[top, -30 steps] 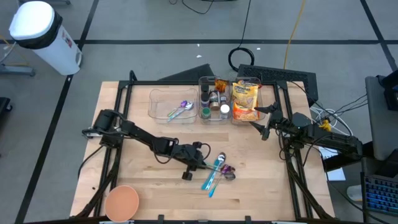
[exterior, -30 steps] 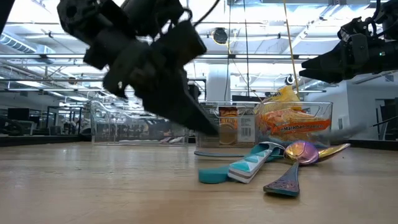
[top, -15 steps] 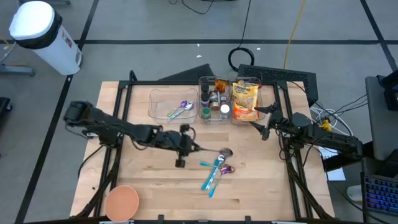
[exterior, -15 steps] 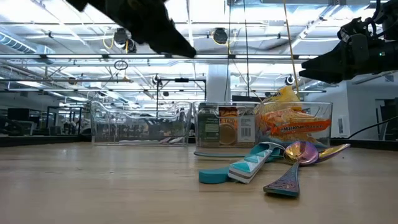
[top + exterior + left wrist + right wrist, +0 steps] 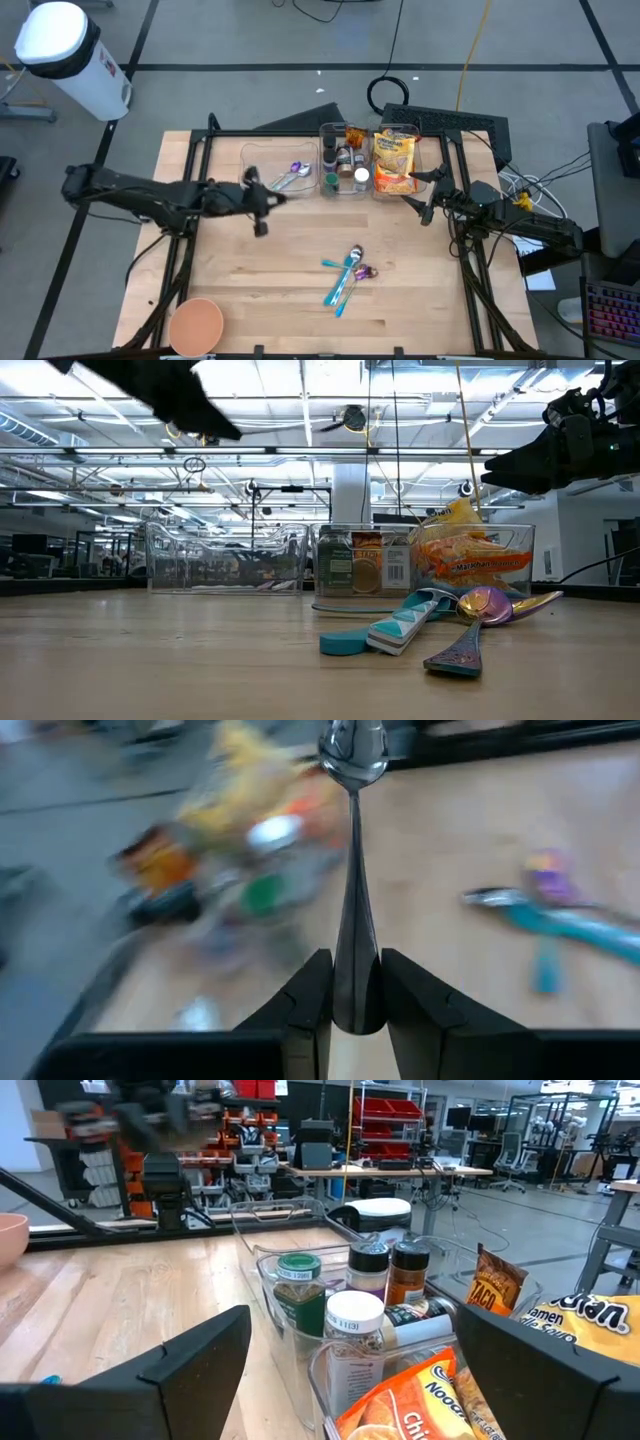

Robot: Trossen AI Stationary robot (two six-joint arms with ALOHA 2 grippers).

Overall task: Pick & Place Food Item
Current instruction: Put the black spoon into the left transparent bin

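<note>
I need to let go of the silver spoon with my left gripper on the purple spoon in the clear bin (image 5: 289,178) beside the spice jars.
My left gripper (image 5: 350,995) is shut on a silver spoon (image 5: 352,870). It hangs above the table's left middle (image 5: 262,200), in front of a clear bin (image 5: 255,170) that holds a purple spoon (image 5: 292,172). Its dark fingers show at the low view's top left (image 5: 190,405). The food items stand in two clear bins at the far edge: spice jars (image 5: 343,165) and an orange noodle bag (image 5: 395,160). My right gripper (image 5: 352,1320) waits open and level at the table's right (image 5: 425,205), facing those bins. My left gripper pinches the silver spoon's handle near its free end (image 5: 350,982) between its two fingers. The spoon runs in line with the fingers and sticks out past their tips, bowl (image 5: 352,750) foremost. It is lifted clear of the table.
A teal spoon (image 5: 340,285), a purple-handled spoon (image 5: 362,272) and a shiny spoon (image 5: 355,252) lie in a heap at the table's middle. An orange bowl (image 5: 195,322) sits at the near left corner. Black frame rails (image 5: 195,150) run along the table's edges.
My left gripper has risen from the spoon heap and drawn back toward the table's left and far side, tipping from steeply downward to nearly level. The silver spoon has come with it, lifted clear of the heap. The other spoons have stayed put.
</note>
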